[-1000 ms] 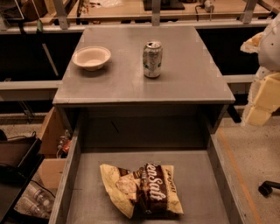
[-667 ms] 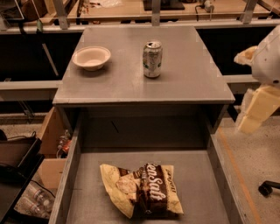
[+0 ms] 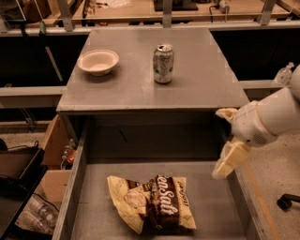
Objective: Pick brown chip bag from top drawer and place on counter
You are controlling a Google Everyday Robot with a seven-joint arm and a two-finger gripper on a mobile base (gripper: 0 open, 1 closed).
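Next, I move my gripper to the brown chip bag's middle [image 3: 159,202] and close it there, beside the white lettering.
The brown chip bag [image 3: 154,202] lies flat on the floor of the open top drawer [image 3: 215,206], near its front middle; it is cream-yellow and dark brown with white lettering. The counter [image 3: 140,89] is the grey metal tabletop above the drawer. My gripper [image 3: 219,143] comes in from the right on a white arm and hangs above the drawer's right wall, up and to the right of the bag. Its two cream fingers [image 3: 230,159] are spread apart and hold nothing.
A pale bowl [image 3: 98,62] stands on the counter's left part and a soda can [image 3: 163,63] stands upright near its middle. A wooden workbench [image 3: 187,11] runs behind. Boxes and clutter [image 3: 28,187] lie on the floor to the left of the drawer.
My arm has swung left and down from the right edge of the view, so the gripper now hangs over the drawer's right wall. The bag, bowl and can have not moved.
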